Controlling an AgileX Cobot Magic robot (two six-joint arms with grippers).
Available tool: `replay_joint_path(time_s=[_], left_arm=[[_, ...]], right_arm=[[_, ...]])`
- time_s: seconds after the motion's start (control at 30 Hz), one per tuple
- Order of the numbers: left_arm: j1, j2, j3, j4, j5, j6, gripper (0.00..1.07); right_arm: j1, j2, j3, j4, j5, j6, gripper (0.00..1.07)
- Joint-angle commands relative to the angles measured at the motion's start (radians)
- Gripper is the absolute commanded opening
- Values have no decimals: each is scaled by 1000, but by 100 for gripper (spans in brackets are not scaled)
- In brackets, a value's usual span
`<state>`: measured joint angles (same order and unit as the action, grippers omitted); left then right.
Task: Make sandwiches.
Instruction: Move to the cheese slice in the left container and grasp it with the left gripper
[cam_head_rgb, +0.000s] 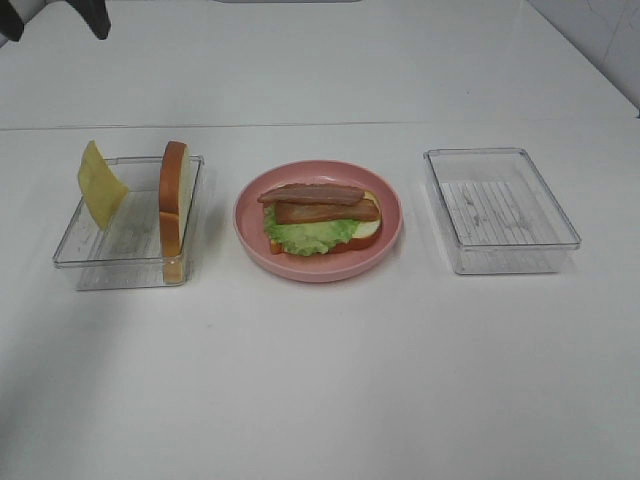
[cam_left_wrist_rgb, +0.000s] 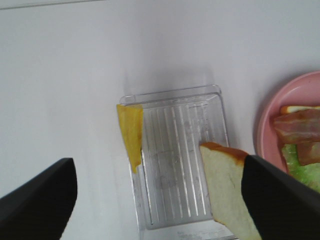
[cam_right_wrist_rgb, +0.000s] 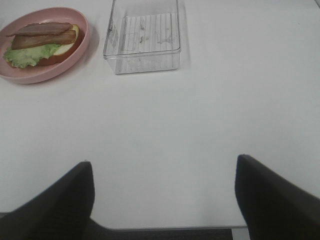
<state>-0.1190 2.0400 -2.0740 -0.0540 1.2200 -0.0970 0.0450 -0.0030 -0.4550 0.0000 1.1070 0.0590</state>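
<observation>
My left gripper needs to grab the upper edge (cam_head_rgb: 89, 162) (cam_left_wrist_rgb: 128, 134) of the yellow cheese slice next, where it stands beside the bread slice in the clear tray.
The partly built sandwich (cam_head_rgb: 320, 218) lies on the pink plate (cam_head_rgb: 320, 272): a bread slice, green lettuce (cam_head_rgb: 305, 236) and two bacon strips (cam_head_rgb: 312, 194) on top. It also shows in the right wrist view (cam_right_wrist_rgb: 42, 42). A yellow cheese slice (cam_head_rgb: 100, 185) and a second bread slice (cam_head_rgb: 173, 200) stand on edge in the left clear tray (cam_head_rgb: 110, 262). My left gripper (cam_left_wrist_rgb: 157, 164) is open and empty above that tray, between the cheese (cam_left_wrist_rgb: 131, 132) and the bread (cam_left_wrist_rgb: 225, 185). My right gripper (cam_right_wrist_rgb: 164, 165) is open and empty over bare table, apart from everything.
An empty clear tray (cam_head_rgb: 500, 250) stands right of the plate and also shows in the right wrist view (cam_right_wrist_rgb: 142, 55). A dark arm part (cam_head_rgb: 60, 15) shows at the far left corner. The white table's front edge lies under the right gripper.
</observation>
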Motion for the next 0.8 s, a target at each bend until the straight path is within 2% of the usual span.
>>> replay_joint_path(time_s=[0.03,0.17,0.27,0.43,0.5,0.8], left_arm=[[35,-17,25,-12,98,7,81],[58,-13,37,-12,98,7,81],[87,-8,81,-9,98,38,81],[99,44,84,3,94,49,81],[77,104,63,-4,70,62,81],[32,243,-33,-4,83,51,81]], right_arm=[[0,-32,5,0,-8,-17,75],[0,-32,5,0,-8,-17,75],[0,-32,5,0,-8,-17,75],[0,-32,5,0,-8,-17,75],[0,-32,5,0,-8,-17,75],[0,-32,5,0,-8,-17,75]])
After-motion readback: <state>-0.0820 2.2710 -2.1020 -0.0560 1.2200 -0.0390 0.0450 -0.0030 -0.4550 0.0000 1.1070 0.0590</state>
